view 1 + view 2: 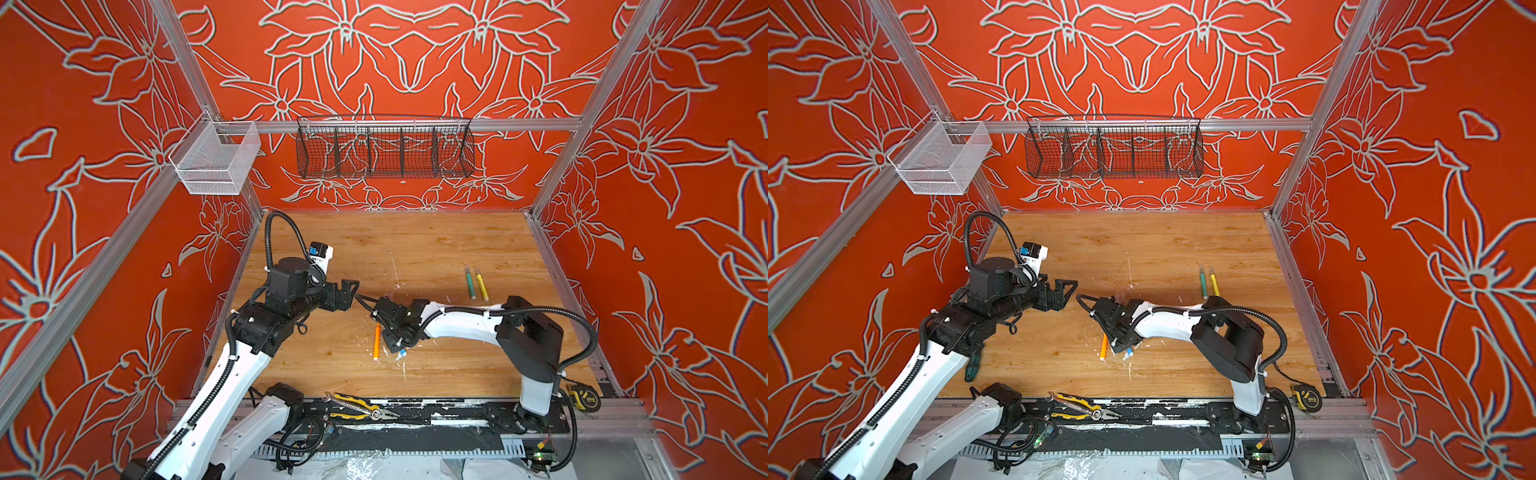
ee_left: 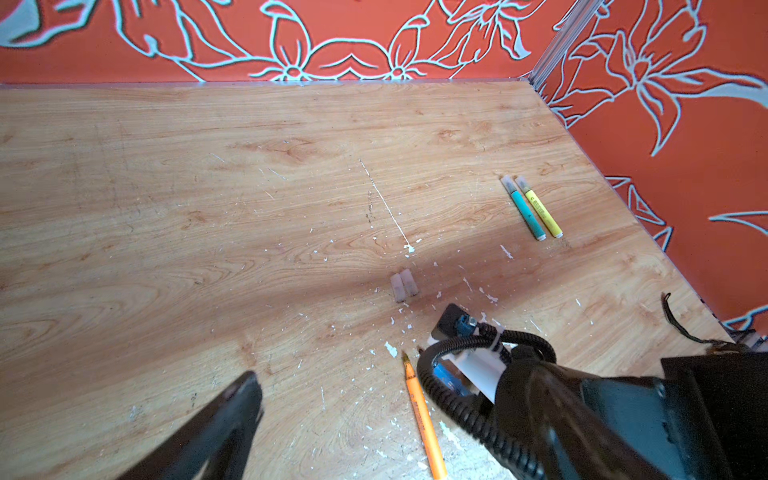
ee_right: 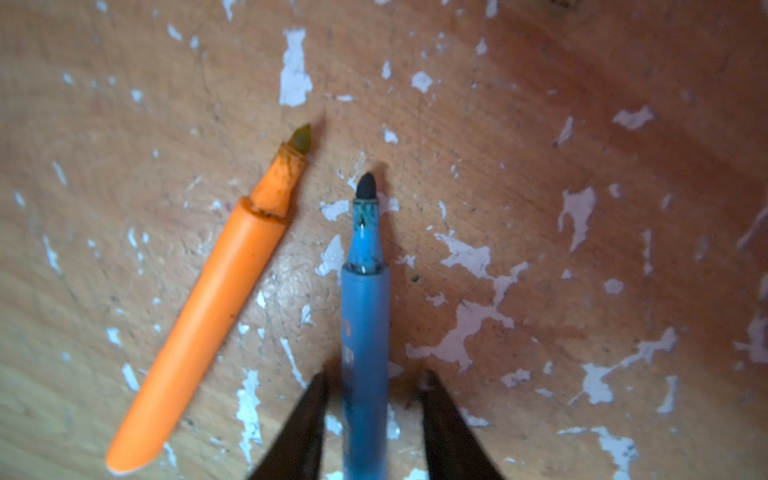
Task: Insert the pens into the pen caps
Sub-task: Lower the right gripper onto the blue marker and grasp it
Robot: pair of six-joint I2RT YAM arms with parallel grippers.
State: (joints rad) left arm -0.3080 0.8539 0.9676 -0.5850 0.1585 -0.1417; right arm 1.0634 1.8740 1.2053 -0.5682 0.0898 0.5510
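Note:
The robot's right gripper straddles the middle of the blue pen's body, so it should grip nearer its rear end [image 1: 402, 353], leaving the front free for the left gripper.
The blue pen [image 3: 365, 316] lies uncapped on the wooden table, and my right gripper [image 3: 372, 382] is open astride its barrel with a gap on each side. The orange pen [image 3: 208, 311] lies uncapped just beside it, also visible in both top views [image 1: 376, 340] [image 1: 1104, 347]. Two clear pen caps [image 2: 403, 284] lie side by side a little beyond the right gripper [image 1: 395, 347]. A green pen [image 1: 470, 283] and a yellow pen [image 1: 481, 284] lie together at the far right, each with a clear cap on its far end. My left gripper [image 1: 349, 291] hovers wide open and empty, left of the caps.
White paint flecks are scattered over the table's middle. Yellow-and-black pliers [image 1: 357, 405] lie on the front rail, and a tape measure [image 1: 584, 397] sits at the front right corner. A dark green screwdriver [image 1: 971, 368] lies under the left arm. A black wire basket [image 1: 384, 149] and a white basket [image 1: 216, 158] hang on the rails.

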